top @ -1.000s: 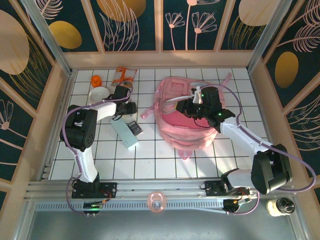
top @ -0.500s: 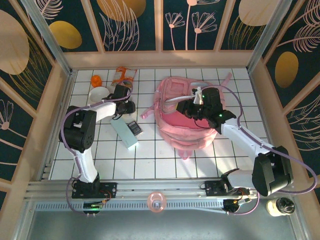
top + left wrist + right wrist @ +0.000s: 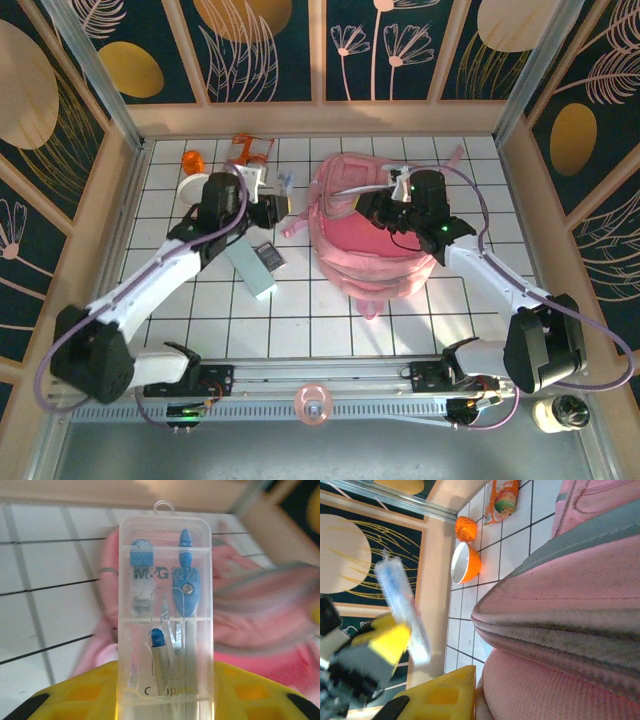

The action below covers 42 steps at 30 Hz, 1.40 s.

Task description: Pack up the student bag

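My left gripper should release the clear plastic compass case inside the pink student bag [image 3: 371, 220] [image 3: 285, 671], next to my right gripper. The case is now in the air beside the bag.
The student bag [image 3: 375, 240], a big soft pink backpack, lies right of the table's middle with its opening toward the left. My right gripper [image 3: 382, 211] is shut on the fabric at the rim of that opening; its yellow finger [image 3: 445, 695] presses against the pink cloth [image 3: 570, 630]. My left gripper [image 3: 272, 197] is shut on a clear plastic compass case [image 3: 284, 184] and holds it in the air just left of the bag. The case [image 3: 165, 605] stands upright between the yellow fingers [image 3: 75, 700], with a blue compass inside and the bag [image 3: 265, 630] blurred behind it.
A light blue box [image 3: 250, 270] and a dark calculator [image 3: 268, 257] lie left of the bag. At the back left are a white-and-orange bowl [image 3: 466, 564], an orange ball [image 3: 466, 528] and a snack packet [image 3: 503, 500]. Wooden walls ring the table.
My left arm has lifted the compass case from beside the bowl and swung it right, toward the bag's opening. The right gripper has kept its hold on the bag.
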Available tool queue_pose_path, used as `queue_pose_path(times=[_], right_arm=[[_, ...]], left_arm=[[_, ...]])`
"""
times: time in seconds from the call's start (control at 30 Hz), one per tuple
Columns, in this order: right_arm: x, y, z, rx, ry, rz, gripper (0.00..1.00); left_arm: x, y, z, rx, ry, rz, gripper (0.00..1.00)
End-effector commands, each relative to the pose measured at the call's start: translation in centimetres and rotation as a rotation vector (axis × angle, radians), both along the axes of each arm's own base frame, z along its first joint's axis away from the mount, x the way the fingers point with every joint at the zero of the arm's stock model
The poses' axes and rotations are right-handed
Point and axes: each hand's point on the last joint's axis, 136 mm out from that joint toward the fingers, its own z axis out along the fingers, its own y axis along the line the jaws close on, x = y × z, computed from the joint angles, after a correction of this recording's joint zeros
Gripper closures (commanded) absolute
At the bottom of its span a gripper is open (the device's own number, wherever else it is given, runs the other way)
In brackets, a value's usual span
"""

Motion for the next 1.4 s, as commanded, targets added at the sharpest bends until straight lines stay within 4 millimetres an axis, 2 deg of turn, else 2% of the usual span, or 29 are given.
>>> queue_pose_path(times=[0.0,0.1,0.2,0.27,0.37,0.53,0.67,0.9,0.97,1.0,1.03,1.07,1.13,1.3,1.37], right_arm=[[1.2,0.4,5.0,0.069,-0.133,0.011,0.85],[1.4,0.5,5.5,0.078,-0.137,0.016,0.85],[1.4,0.8,5.9,0.081,-0.138,0.038,0.85],[1.4,0.9,6.0,0.081,-0.136,0.046,0.85],[1.3,0.9,6.2,0.077,-0.139,0.049,0.85],[1.2,0.9,6.7,0.071,-0.145,0.056,0.85],[1.0,1.0,6.6,0.073,-0.140,0.065,0.85],[1.0,1.0,6.6,0.084,-0.147,0.066,0.85],[1.0,1.1,6.8,0.098,-0.159,0.065,0.85],[1.1,1.0,6.8,0.100,-0.161,0.060,0.85],[1.2,1.0,6.8,0.096,-0.164,0.055,0.85],[1.3,0.9,6.7,0.091,-0.165,0.048,0.85],[1.6,0.6,6.5,0.083,-0.166,0.020,0.84],[1.9,-0.1,6.0,0.089,-0.183,-0.041,0.83],[2.2,-0.3,5.5,0.091,-0.175,-0.057,0.83]], left_arm=[[-4.8,-2.7,2.6,-0.055,-0.177,-0.257,0.71],[-7.7,-3.4,2.7,-0.013,-0.283,-0.366,0.70],[-9.7,-4.6,1.8,0.088,-0.369,-0.467,0.71],[-10.3,-5.8,0.8,0.166,-0.414,-0.527,0.70],[-10.2,-8.2,-0.9,0.257,-0.427,-0.597,0.70],[-8.2,-11.8,-3.7,0.339,-0.341,-0.649,0.71],[-5.8,-13.6,-4.4,0.355,-0.298,-0.593,0.71],[-1.6,-15.6,-4.7,0.341,-0.282,-0.465,0.66],[-0.7,-16.3,-5.2,0.347,-0.259,-0.444,0.59],[-0.3,-16.3,-4.7,0.339,-0.261,-0.427,0.55],[0.1,-16.6,-6.0,0.347,-0.235,-0.420,0.48],[0.2,-16.6,-6.0,0.339,-0.236,-0.408,0.39],[0.5,-16.4,-5.5,0.316,-0.243,-0.370,0.29],[0.3,-16.4,-5.2,0.248,-0.197,-0.338,0.13],[-0.1,-16.2,-3.7,0.198,-0.180,-0.316,0.09]])
